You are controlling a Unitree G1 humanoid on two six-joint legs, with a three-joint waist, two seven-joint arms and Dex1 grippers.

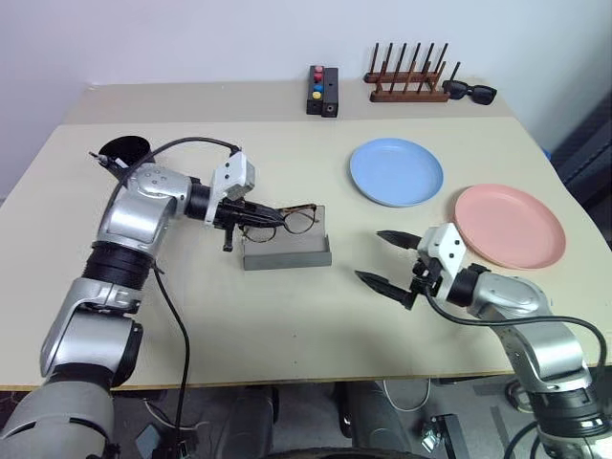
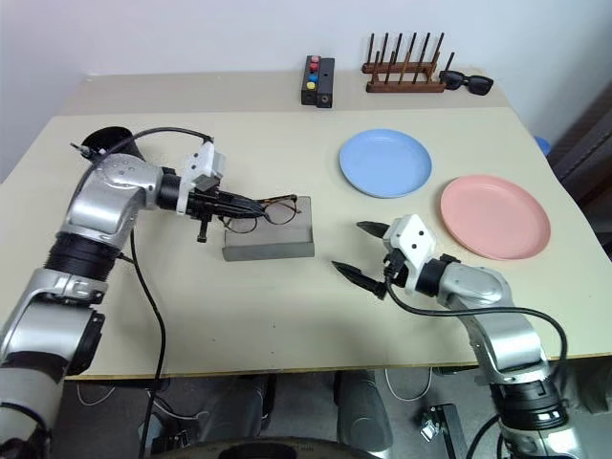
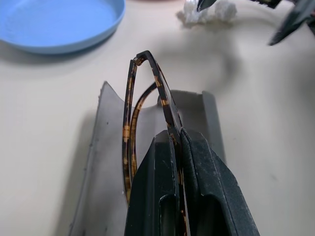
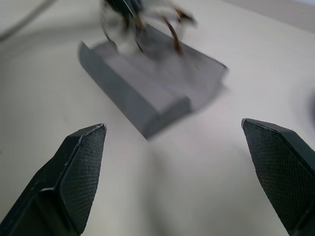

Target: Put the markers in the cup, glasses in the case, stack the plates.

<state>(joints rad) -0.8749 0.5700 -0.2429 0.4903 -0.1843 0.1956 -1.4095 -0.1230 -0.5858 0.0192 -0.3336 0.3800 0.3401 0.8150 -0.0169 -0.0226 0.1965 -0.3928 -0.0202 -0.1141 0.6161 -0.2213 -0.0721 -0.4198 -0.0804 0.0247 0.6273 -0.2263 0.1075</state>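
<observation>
The light blue plate is next for my right gripper to close on by its near rim (image 1: 399,204), for stacking on the pink plate.
My left gripper (image 1: 251,212) is shut on the bridge of the tortoiseshell glasses (image 1: 296,218), which hang just above the open grey case (image 1: 287,253) in the middle of the table. In the left wrist view the frame (image 3: 130,123) rises from between the black fingers (image 3: 162,162) over the case's trough. My right gripper (image 1: 371,256) stands wide open and empty, right of the case and apart from it. The light blue plate (image 1: 396,172) and the pink plate (image 1: 510,226) lie side by side. The black cup (image 1: 124,150) sits behind my left arm; I cannot make out the markers.
At the back of the table are a small black box with coloured buttons (image 1: 322,90), a wooden peg rack (image 1: 406,81) and black sunglasses (image 1: 470,91). The table's front edge runs just below my right forearm.
</observation>
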